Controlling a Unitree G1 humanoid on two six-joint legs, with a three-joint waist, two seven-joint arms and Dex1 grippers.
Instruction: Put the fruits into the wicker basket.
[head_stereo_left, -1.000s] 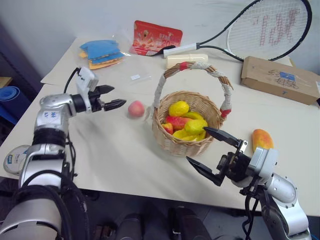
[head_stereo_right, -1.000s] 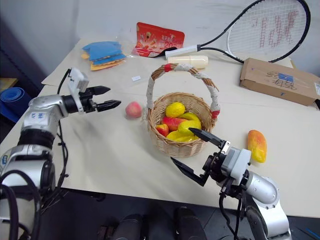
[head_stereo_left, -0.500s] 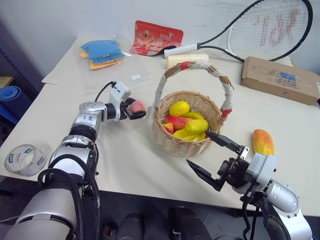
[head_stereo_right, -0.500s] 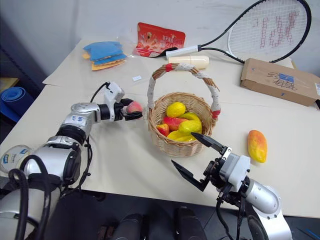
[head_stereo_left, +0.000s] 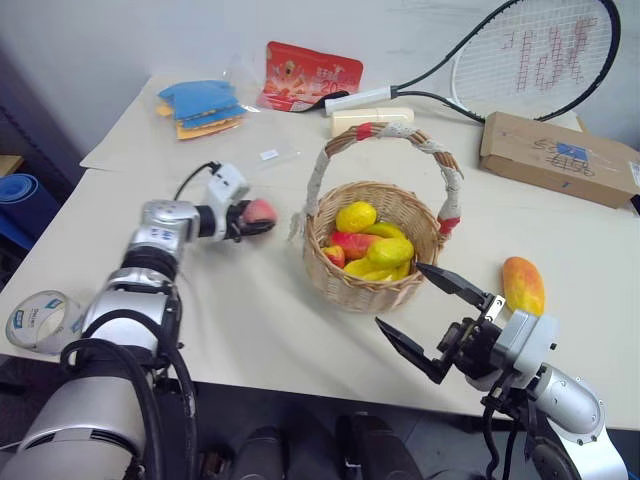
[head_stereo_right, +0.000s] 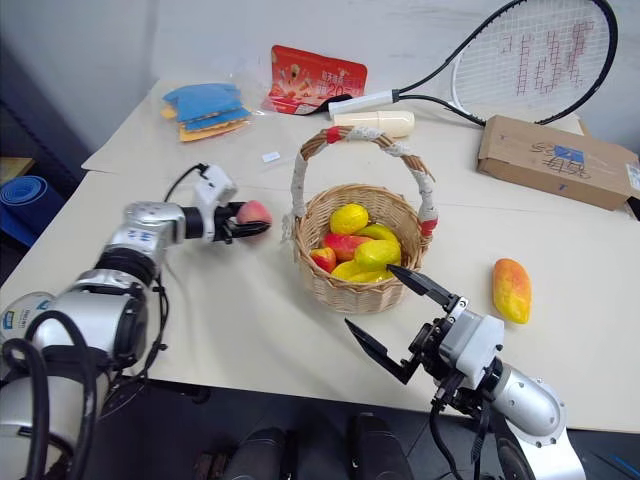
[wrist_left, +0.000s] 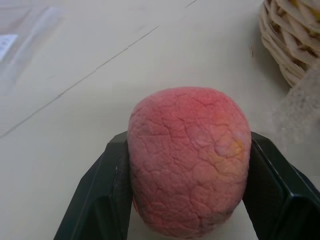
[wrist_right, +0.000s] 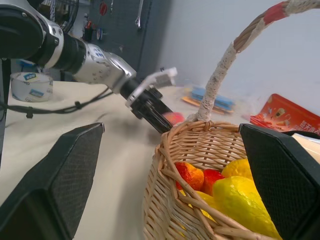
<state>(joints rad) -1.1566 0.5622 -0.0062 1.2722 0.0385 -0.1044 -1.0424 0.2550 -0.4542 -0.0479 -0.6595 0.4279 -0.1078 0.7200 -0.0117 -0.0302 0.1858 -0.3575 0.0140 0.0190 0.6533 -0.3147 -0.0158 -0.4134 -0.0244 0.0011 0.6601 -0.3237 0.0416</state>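
The robot's left gripper will release the pink-red peach on top of the red fruit inside the wicker basket (head_stereo_left: 355, 244).
My left gripper (head_stereo_left: 252, 215) is shut on the pink-red peach (wrist_left: 189, 160), one black finger (wrist_left: 100, 200) pressing each side, just left of the wicker basket (head_stereo_left: 372, 292). I cannot tell whether the peach rests on the table or hangs just above it. The basket holds several fruits, among them a yellow lemon (head_stereo_left: 357, 216) and red and yellow pieces. An orange-yellow mango (head_stereo_left: 523, 284) lies on the table to the basket's right. My right gripper (head_stereo_left: 398, 294) stands wide open in front of the basket, holding nothing.
A tennis racket (head_stereo_left: 520, 62) and a cardboard box (head_stereo_left: 555, 158) lie at the back right. A cream tube (head_stereo_left: 370, 118), a red snack bag (head_stereo_left: 308, 76) and blue packets (head_stereo_left: 200, 104) sit at the back. A tape roll (head_stereo_left: 35, 318) is at the left edge.
My left arm reached right to the peach and its fingers closed on it. The right gripper stayed open and hardly moved.
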